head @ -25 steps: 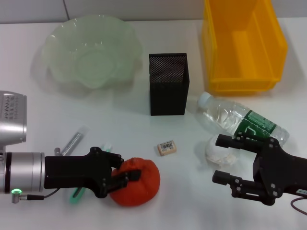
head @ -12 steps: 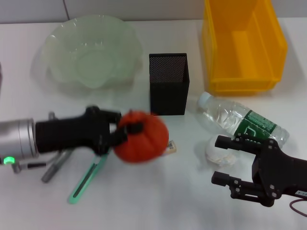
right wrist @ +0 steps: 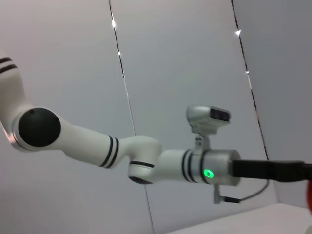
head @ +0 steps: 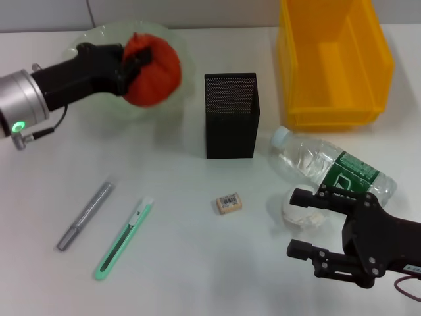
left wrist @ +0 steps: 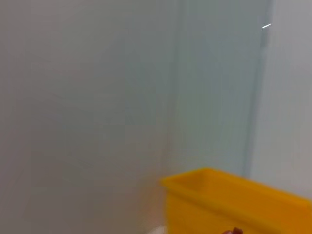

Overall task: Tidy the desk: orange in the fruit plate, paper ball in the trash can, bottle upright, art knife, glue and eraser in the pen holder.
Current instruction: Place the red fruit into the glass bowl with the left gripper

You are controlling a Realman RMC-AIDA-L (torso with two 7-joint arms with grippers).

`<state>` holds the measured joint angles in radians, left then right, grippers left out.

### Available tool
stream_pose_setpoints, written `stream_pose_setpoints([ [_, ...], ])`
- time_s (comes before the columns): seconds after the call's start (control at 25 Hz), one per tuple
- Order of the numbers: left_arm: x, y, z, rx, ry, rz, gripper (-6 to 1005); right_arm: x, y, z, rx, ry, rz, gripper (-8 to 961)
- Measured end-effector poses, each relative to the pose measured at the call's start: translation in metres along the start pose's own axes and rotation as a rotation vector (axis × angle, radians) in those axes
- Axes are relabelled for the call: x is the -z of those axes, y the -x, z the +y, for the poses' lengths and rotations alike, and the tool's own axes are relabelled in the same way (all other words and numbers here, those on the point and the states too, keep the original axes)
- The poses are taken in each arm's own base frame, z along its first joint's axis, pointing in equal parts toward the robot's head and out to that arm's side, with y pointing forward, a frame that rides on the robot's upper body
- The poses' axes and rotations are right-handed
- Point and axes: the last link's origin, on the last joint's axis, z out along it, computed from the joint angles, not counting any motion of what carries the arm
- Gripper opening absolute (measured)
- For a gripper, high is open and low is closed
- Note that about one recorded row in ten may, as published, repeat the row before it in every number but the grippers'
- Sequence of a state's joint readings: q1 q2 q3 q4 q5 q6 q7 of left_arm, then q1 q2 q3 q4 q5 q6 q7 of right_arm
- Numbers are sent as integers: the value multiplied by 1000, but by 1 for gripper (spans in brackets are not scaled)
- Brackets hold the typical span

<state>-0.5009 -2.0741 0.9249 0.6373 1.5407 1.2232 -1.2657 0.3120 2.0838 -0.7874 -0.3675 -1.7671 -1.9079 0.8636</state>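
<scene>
I need to use my left gripper to set the red fruit down in the front part of the pale green fruit plate (head: 145, 85).
My left gripper (head: 146, 60) is shut on the red fruit and holds it above the pale green fruit plate (head: 85, 49) at the back left. My right gripper (head: 304, 222) is open at the front right, right beside the white paper ball (head: 297, 209). The clear bottle (head: 329, 164) lies on its side behind it. The black mesh pen holder (head: 231, 115) stands in the middle. The eraser (head: 229, 203), the green art knife (head: 123, 239) and the grey glue stick (head: 85, 215) lie on the table in front.
A yellow bin (head: 332, 59) stands at the back right; it also shows in the left wrist view (left wrist: 234, 202). The right wrist view shows my left arm (right wrist: 146, 158) across the scene.
My left gripper has lifted the red fruit from the front of the table and carried it back and left over the fruit plate. The right gripper has barely moved.
</scene>
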Motion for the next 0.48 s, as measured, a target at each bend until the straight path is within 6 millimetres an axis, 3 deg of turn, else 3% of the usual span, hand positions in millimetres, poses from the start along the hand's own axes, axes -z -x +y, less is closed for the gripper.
stream_pose_setpoints([
  [0.16,-11,0,-19,-65,-143,17,63,-1,2,2,-3,15,-19,707],
  [0.48,-11,4,-31,-77,-239,10,72,-2,3,2,-3,19,-26,708],
])
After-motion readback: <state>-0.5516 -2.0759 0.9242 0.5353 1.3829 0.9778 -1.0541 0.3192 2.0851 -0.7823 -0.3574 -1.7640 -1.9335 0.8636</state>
